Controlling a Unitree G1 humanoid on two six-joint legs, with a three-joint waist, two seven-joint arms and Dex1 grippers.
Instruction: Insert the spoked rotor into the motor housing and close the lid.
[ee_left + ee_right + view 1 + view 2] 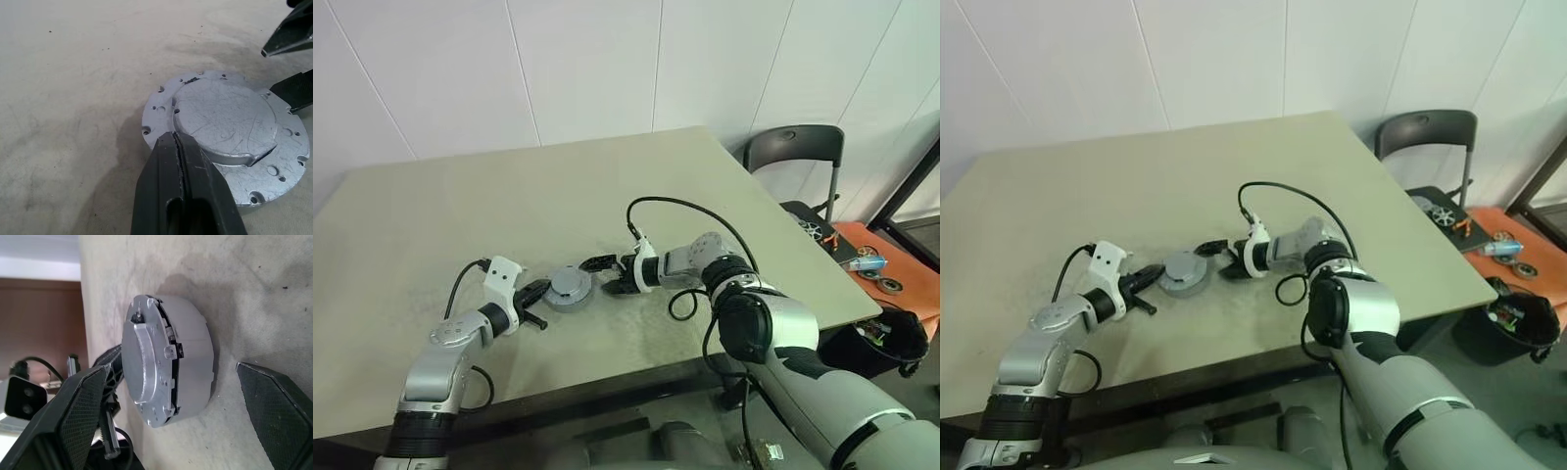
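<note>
A dark gap shows between the lid and the motor housing, so the robot's right gripper should grip the motor housing's near edge (588, 291) from the top and bottom side and press them together.
The grey round lid (570, 282) lies on top of the motor housing (195, 357), on the table (509, 196) near its front edge. A thin dark seam shows between lid and housing on one side. The spoked rotor is on the dark chair's seat. My left gripper (544, 288) is shut, and its tips (174, 137) rest against the lid's (225, 127) rim from the left. My right gripper (604, 275) is open just right of the housing, its fingers not yet around it, with nothing held.
My right arm's black cable (685, 304) loops over the table beside the wrist. Past the table's right edge stand a dark chair (795, 147), an orange surface with small parts (876, 264) and a black bin (891, 343).
</note>
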